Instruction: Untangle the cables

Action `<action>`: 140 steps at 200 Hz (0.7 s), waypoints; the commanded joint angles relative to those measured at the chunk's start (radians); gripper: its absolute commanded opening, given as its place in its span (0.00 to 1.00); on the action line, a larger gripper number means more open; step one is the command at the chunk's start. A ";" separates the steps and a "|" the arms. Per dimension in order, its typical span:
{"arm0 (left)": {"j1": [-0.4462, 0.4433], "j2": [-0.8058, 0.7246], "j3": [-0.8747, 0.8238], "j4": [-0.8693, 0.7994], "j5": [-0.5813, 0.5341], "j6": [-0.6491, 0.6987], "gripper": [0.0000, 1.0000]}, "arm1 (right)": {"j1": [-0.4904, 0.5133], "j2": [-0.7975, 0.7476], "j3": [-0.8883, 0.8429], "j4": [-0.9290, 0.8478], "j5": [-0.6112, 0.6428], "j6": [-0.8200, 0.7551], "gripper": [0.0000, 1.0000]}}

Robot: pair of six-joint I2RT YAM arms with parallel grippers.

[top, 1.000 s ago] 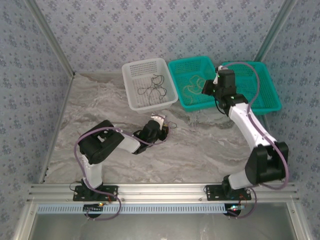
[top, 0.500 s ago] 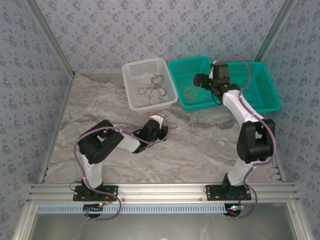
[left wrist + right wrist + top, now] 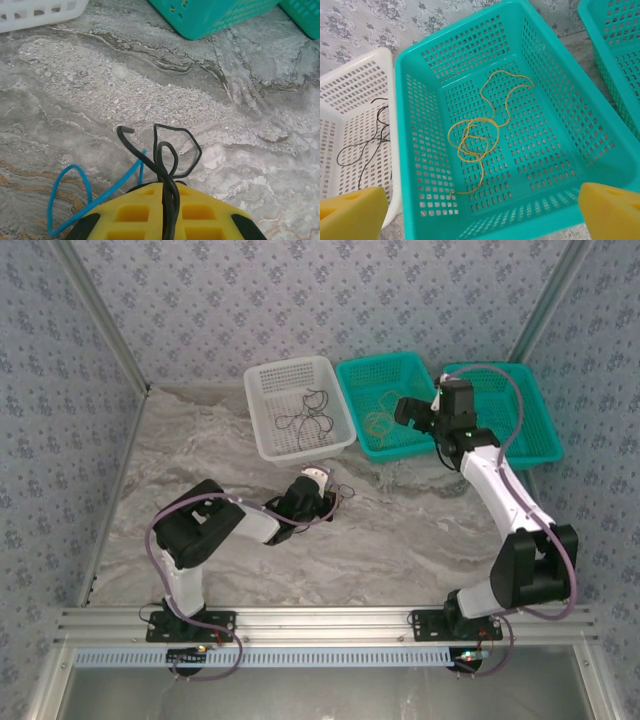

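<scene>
The blue cable crosses the black cable at my left gripper's fingers. Next, my left gripper puts the black cable down and picks up the blue loop (image 3: 70, 168).
My left gripper (image 3: 320, 492) rests low on the marble table, shut on a black cable (image 3: 132, 141) that loops out in front of its yellow fingers (image 3: 125, 210). A blue cable (image 3: 111, 183) lies on the table under and to the left of that gripper (image 3: 169, 187). My right gripper (image 3: 404, 410) hangs open over the middle teal basket (image 3: 385, 362). Nothing sits between its yellow fingertips (image 3: 350, 212). A yellow cable (image 3: 473, 119) lies coiled loose on that basket's floor, also visible from above (image 3: 380, 420).
A white basket (image 3: 290, 365) at the back holds another thin black cable (image 3: 305, 420). A second teal basket (image 3: 535, 430) stands to the right of the middle one. The white basket (image 3: 40, 10) and the teal basket (image 3: 225, 15) stand just beyond the left gripper.
My right gripper went from shut to wide open above the middle teal basket, swinging slightly left and back. The yellow cable now lies loose on the basket floor. The left arm has not moved.
</scene>
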 commanded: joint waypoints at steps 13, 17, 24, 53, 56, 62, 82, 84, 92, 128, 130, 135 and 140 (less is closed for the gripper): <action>0.002 -0.044 0.019 -0.032 0.037 -0.007 0.00 | 0.024 -0.107 -0.102 -0.038 0.010 0.017 1.00; 0.002 -0.046 0.017 -0.034 0.040 -0.006 0.00 | 0.025 -0.117 -0.113 -0.040 0.012 0.014 1.00; 0.002 -0.050 0.016 -0.038 0.044 -0.006 0.00 | 0.029 -0.137 -0.132 -0.040 0.012 0.012 1.00; 0.002 -0.068 0.023 -0.076 0.054 0.006 0.00 | 0.062 -0.221 -0.215 -0.056 -0.005 0.015 1.00; 0.002 -0.070 0.023 -0.083 0.057 0.009 0.00 | 0.065 -0.232 -0.225 -0.056 -0.003 0.020 1.00; 0.002 -0.073 0.026 -0.095 0.065 0.012 0.00 | 0.073 -0.255 -0.248 -0.055 0.002 0.029 1.00; 0.002 -0.085 0.036 -0.150 0.098 0.028 0.01 | 0.093 -0.335 -0.331 -0.039 0.005 0.069 1.00; 0.002 -0.087 0.037 -0.155 0.101 0.029 0.02 | 0.094 -0.344 -0.340 -0.036 0.004 0.076 1.00; 0.001 -0.093 0.040 -0.179 0.115 0.034 0.03 | 0.097 -0.374 -0.378 -0.022 -0.010 0.102 1.00; -0.013 -0.138 0.060 -0.319 0.175 0.082 0.10 | 0.127 -0.441 -0.482 -0.021 -0.044 0.144 1.00; -0.014 -0.139 0.060 -0.327 0.177 0.087 0.10 | 0.128 -0.443 -0.485 -0.022 -0.043 0.147 1.00; -0.018 -0.142 0.060 -0.342 0.184 0.105 0.12 | 0.132 -0.446 -0.494 -0.027 -0.044 0.153 1.00; -0.021 -0.145 0.062 -0.359 0.190 0.120 0.12 | 0.136 -0.448 -0.503 -0.027 -0.045 0.158 1.00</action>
